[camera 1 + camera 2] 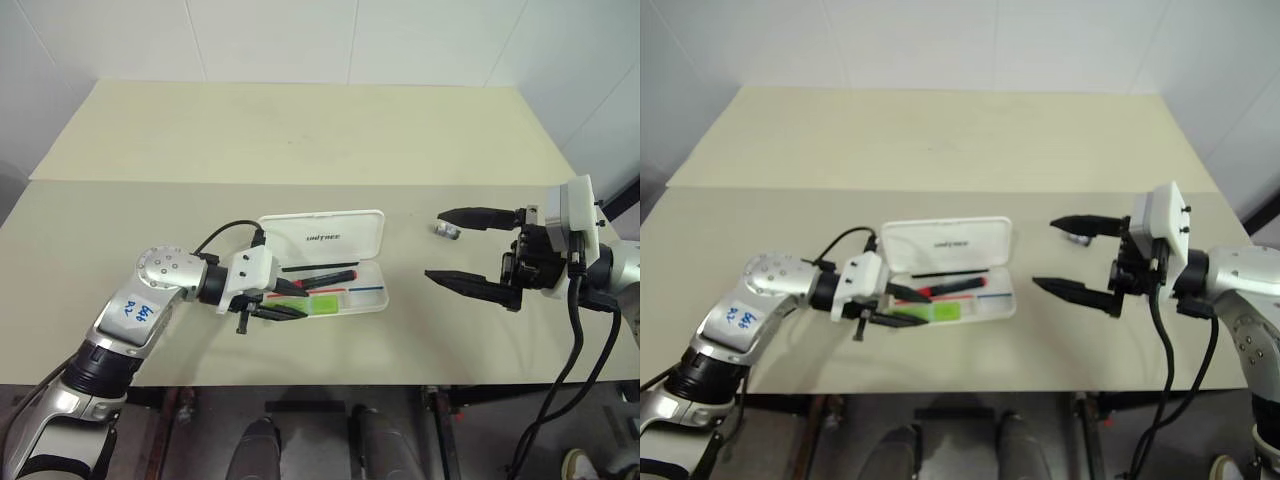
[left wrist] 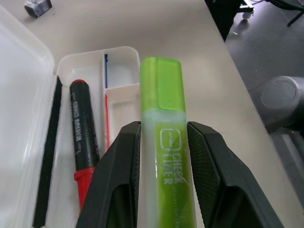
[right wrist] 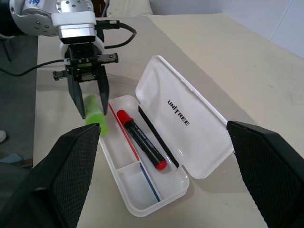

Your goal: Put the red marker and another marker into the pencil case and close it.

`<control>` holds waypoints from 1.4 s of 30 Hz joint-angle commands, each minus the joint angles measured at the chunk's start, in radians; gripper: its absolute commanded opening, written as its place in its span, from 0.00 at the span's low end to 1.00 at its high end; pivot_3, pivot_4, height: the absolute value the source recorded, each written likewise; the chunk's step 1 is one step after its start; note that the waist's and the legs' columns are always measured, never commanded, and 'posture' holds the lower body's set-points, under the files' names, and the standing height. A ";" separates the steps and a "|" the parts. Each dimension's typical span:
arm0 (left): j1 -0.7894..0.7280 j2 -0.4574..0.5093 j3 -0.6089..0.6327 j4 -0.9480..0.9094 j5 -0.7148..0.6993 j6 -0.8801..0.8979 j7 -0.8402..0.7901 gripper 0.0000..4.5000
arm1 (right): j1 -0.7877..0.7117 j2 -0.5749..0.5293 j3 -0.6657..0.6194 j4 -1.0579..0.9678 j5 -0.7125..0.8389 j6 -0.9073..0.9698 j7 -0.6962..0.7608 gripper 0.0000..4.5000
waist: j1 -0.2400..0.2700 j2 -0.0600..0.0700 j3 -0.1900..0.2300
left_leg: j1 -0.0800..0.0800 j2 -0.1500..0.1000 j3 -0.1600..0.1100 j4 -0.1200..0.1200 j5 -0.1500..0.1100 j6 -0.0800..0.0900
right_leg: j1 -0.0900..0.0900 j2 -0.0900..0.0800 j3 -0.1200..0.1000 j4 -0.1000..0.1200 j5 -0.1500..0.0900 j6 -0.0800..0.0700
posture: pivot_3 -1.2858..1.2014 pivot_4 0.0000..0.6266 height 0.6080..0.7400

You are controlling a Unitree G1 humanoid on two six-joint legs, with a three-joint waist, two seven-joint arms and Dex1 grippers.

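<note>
Next, my left gripper lets go of the light-green marker in the tray's near compartment (image 1: 315, 303) (image 2: 128, 175), next to the red marker.
The white pencil case (image 1: 372, 306) lies open mid-table, its lid (image 1: 322, 232) with the "UNITREE" lettering folded back. Inside the tray lies the red marker (image 1: 325, 277), a black barrel with a red cap, also seen as the red marker (image 3: 141, 140). My left gripper (image 1: 295, 310) is shut on the other marker (image 2: 164, 142), a chunky light-green one, held over the tray's near-left edge. I cannot tell whether it touches the tray. My right gripper (image 1: 434, 245) hangs to the right of the case, wide open with nothing between its fingers.
A tiny grey metallic object (image 1: 447, 231) lies on the table by my right gripper's upper finger. The table's front edge (image 1: 330, 384) runs a short way below the case. A seam (image 1: 300, 182) crosses the tabletop behind the lid.
</note>
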 commanded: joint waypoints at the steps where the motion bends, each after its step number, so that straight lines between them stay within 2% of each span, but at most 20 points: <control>1: -0.032 -0.020 -0.009 0.006 0.020 -0.021 0.002 0.24 | 0.005 -0.001 -0.043 -0.042 0.032 0.002 -0.023 1.00 | 0.000 0.000 0.000 | 0.000 0.000 0.000 0.000 0.000 0.000 | 0.000 0.000 0.000 0.000 0.000 0.000 | 0.52 0.24 1.00; 39: -0.070 -0.069 -0.054 0.022 0.074 0.106 0.034 0.24 | -0.010 0.001 -0.020 -0.061 0.060 -0.002 -0.087 1.00 | 0.000 0.000 0.000 | 0.000 0.000 0.000 0.000 0.000 0.001 | 0.000 0.000 0.000 0.001 0.000 0.000 | 0.52 0.24 1.00; 42: -0.076 -0.082 -0.055 0.012 0.059 0.138 0.038 0.45 | -0.008 0.003 -0.020 -0.063 0.059 -0.004 -0.090 1.00 | 0.000 0.000 0.000 | 0.000 0.000 0.000 0.000 0.000 0.001 | 0.000 0.000 0.000 0.002 0.000 0.000 | 0.52 0.24 1.00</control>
